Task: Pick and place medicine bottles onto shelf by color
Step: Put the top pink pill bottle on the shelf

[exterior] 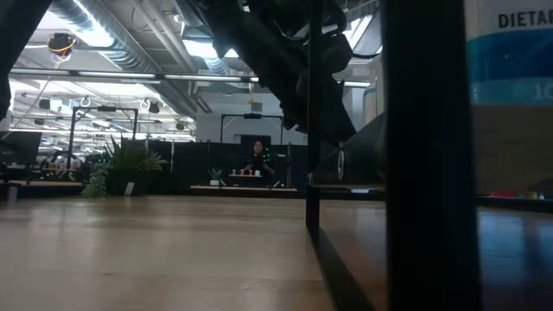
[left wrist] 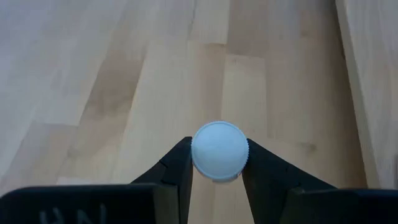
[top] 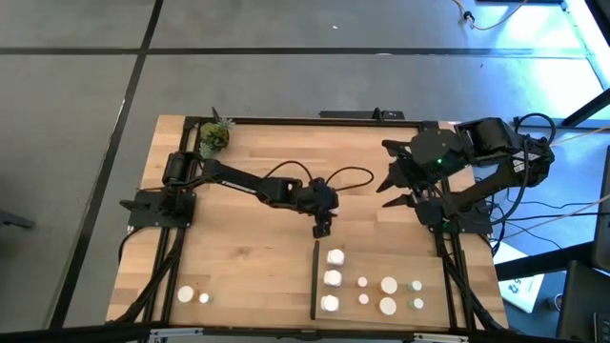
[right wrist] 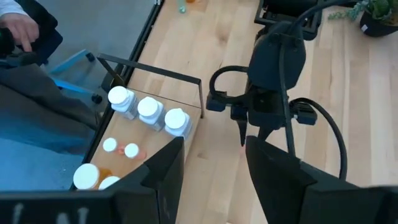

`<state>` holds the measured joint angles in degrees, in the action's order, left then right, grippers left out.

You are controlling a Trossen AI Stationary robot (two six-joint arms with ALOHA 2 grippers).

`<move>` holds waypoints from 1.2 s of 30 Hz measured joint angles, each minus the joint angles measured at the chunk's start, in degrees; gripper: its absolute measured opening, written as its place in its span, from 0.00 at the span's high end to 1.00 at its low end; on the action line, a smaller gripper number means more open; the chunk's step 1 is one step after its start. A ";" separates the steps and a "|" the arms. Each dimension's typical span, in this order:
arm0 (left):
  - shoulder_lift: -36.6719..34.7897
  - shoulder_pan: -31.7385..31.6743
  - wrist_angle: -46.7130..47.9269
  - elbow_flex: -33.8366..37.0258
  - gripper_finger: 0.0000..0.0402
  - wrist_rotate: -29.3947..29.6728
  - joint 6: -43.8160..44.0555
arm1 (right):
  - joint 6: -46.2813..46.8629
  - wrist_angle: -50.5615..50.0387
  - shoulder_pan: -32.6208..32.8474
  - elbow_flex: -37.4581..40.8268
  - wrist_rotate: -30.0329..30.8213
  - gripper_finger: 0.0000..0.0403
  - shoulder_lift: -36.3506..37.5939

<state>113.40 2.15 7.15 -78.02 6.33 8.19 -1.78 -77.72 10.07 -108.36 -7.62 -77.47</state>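
Observation:
My left gripper is going to set the small bottle down on the bare table [top: 320, 214] [left wrist: 140, 155] just beyond the shelf's black upright piece. The bottle now hangs over the table's middle.
My left gripper [top: 322, 229] hangs over the middle of the table, just beyond the shelf's far left corner, shut on a small bottle with a white round cap [left wrist: 219, 151]. The shelf [top: 429, 262] is a light-wood panel at the near right with a black upright strip [top: 314, 281] on its left edge. On it stand three larger white bottles [top: 332, 278], two small pink ones, two orange ones [top: 363, 299] and two green ones [top: 416, 285], all with white caps. Two more white-capped bottles [top: 186, 295], one orange and one green, stand on the table at the near left. My right gripper [top: 389, 191] is open and empty at the far right. My left gripper pinches the bottle between its two fingers [left wrist: 177, 165], which sit on opposite sides of the white cap's rim [left wrist: 196, 152]. The fingers come from above and point down. The bottle is upright in the hold; I cannot tell whether its bottom is on the table.
A small potted plant [top: 214, 136] stands at the far left corner. In the low view a large labelled bottle [exterior: 510, 95] stands close to the camera, by a black post. A person [right wrist: 25, 37] sits beyond the table's edge. Bare wood lies just left of the shelf.

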 joint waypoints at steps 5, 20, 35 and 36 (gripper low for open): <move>0.00 -1.03 0.13 0.00 0.74 2.29 0.24 | -0.18 0.40 0.00 0.00 0.00 0.57 0.00; 0.00 -5.27 2.79 0.00 0.74 -0.12 0.23 | -0.04 0.38 0.00 0.02 0.02 0.57 -0.02; -0.02 -5.16 7.32 -0.04 0.74 4.01 -0.93 | 0.01 0.36 0.00 0.04 0.02 0.57 -0.04; 0.01 -5.16 7.64 -0.04 0.74 4.38 -0.91 | -0.02 0.36 0.00 0.04 0.02 0.57 -0.04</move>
<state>113.42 -3.01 14.79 -78.06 10.71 7.28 -1.80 -77.36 10.07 -108.31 -7.60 -77.52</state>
